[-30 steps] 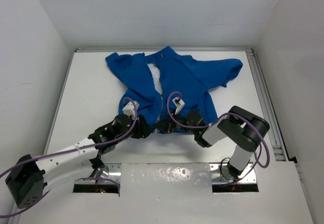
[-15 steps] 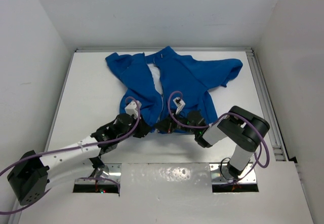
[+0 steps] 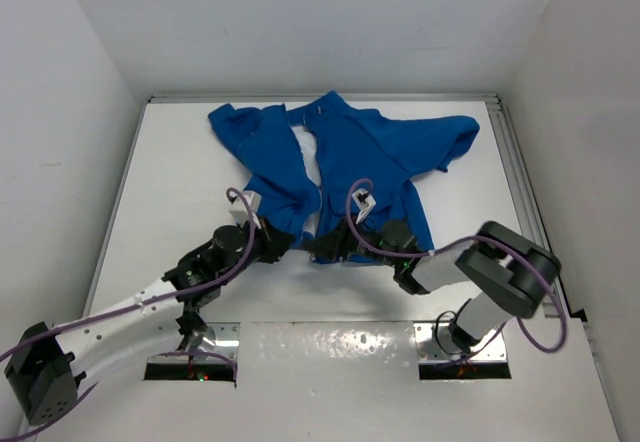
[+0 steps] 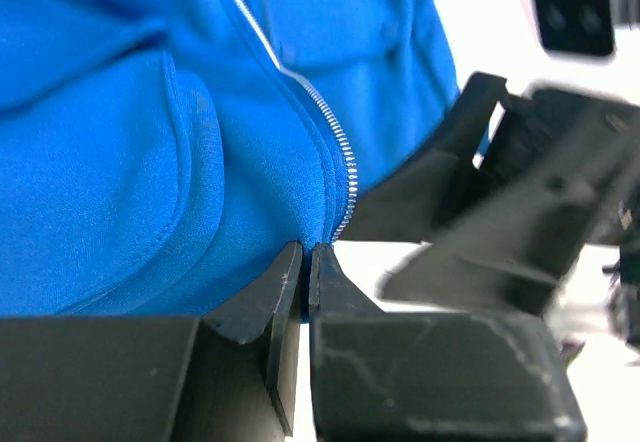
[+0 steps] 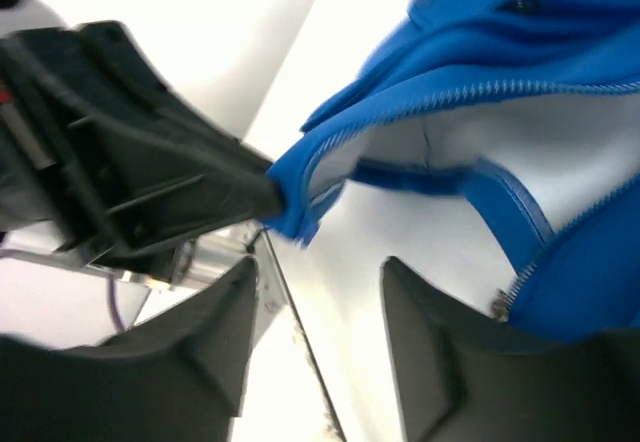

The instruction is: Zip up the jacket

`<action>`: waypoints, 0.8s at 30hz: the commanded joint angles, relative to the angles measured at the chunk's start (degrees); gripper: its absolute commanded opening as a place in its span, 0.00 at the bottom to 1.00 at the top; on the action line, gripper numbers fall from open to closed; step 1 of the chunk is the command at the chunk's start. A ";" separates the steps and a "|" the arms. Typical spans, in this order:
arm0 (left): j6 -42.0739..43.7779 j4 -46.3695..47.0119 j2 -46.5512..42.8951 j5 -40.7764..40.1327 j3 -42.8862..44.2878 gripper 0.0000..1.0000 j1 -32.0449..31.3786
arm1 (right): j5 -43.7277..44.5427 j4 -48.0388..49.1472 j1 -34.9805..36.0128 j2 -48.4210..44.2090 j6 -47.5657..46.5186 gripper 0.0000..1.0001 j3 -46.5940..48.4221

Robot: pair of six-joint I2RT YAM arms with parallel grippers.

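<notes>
The zipper's metal end is outside my right gripper's open fingers. Next, my right gripper moves over and pinches the hem's corner [image 5: 545,304] beside the zipper.
The royal-blue jacket [image 3: 350,152] lies spread on the white table, its front partly open with pale lining showing. My left gripper [image 3: 288,242] is shut on the jacket's bottom hem, right beside the light zipper [image 4: 335,142]; the wrist view shows the fingertips pinching blue fabric [image 4: 120,162]. My right gripper [image 3: 318,247] stands open just right of it, at the other front edge of the hem. In the right wrist view its gap [image 5: 320,282] holds only bare table. The zipper's metal end [image 5: 497,304] sits by its right finger, and the jacket [image 5: 560,52] lies beyond.
White walls close in the table on three sides. A metal rail [image 3: 520,192] runs along the right edge. The arms' shiny base plate [image 3: 330,347] lies at the near edge, close behind both grippers.
My left gripper has shut on the hem and pulled slightly left. My right gripper has opened and let go of the jacket, and its arm has shifted to the right.
</notes>
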 commanded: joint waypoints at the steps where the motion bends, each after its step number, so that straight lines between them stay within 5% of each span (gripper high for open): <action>1: -1.89 3.39 -3.64 -6.18 0.11 0.00 0.38 | 2.25 -2.59 0.21 -8.18 -4.54 0.56 -0.88; 6: -1.02 3.21 -3.65 -7.61 1.78 0.00 0.38 | 8.65 -25.61 0.39 -17.68 -10.70 0.67 -1.68; 12: -1.80 3.22 -4.08 -7.95 1.35 0.00 0.38 | 13.85 -39.08 0.83 -19.62 -12.73 0.00 -1.77; 16: -2.33 2.52 -6.36 -9.19 0.37 0.00 0.30 | 14.73 -42.95 1.18 -16.03 -14.66 0.00 1.73; 20: -2.77 2.25 -7.07 -8.75 -0.50 0.00 0.38 | 15.43 -48.57 1.44 -12.77 -17.30 0.30 6.92; 24: -3.30 2.95 -6.81 -6.91 -1.81 0.00 0.38 | 15.18 -51.48 1.53 -8.21 -19.67 0.40 12.72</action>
